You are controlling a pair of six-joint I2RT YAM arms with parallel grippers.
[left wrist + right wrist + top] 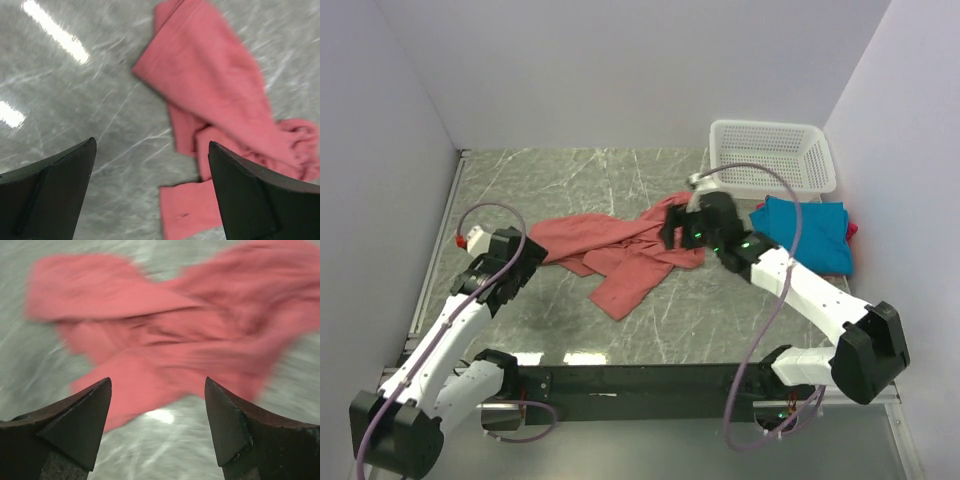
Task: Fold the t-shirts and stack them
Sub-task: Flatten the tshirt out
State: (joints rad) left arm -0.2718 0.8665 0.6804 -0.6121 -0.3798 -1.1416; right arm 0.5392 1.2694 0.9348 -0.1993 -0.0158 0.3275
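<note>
Next, I move my right gripper to the salmon-red t-shirt's loose end [617,312] [113,419] that points toward the black rail and close it there.
The salmon-red t-shirt [620,250] lies crumpled in the middle of the table; it also shows in the left wrist view [215,100] and, blurred, in the right wrist view [165,335]. A folded teal-blue t-shirt [805,232] lies at the right, with a sliver of magenta t-shirt [851,229] at its far edge. My left gripper [532,252] is open and empty, just left of the red shirt's left end. My right gripper [672,232] is open and empty, hovering over the red shirt's right end.
A white mesh basket [772,155] stands at the back right. Walls close in the grey marbled table [570,175] on the left, back and right. A black rail [640,378] runs along the near edge.
</note>
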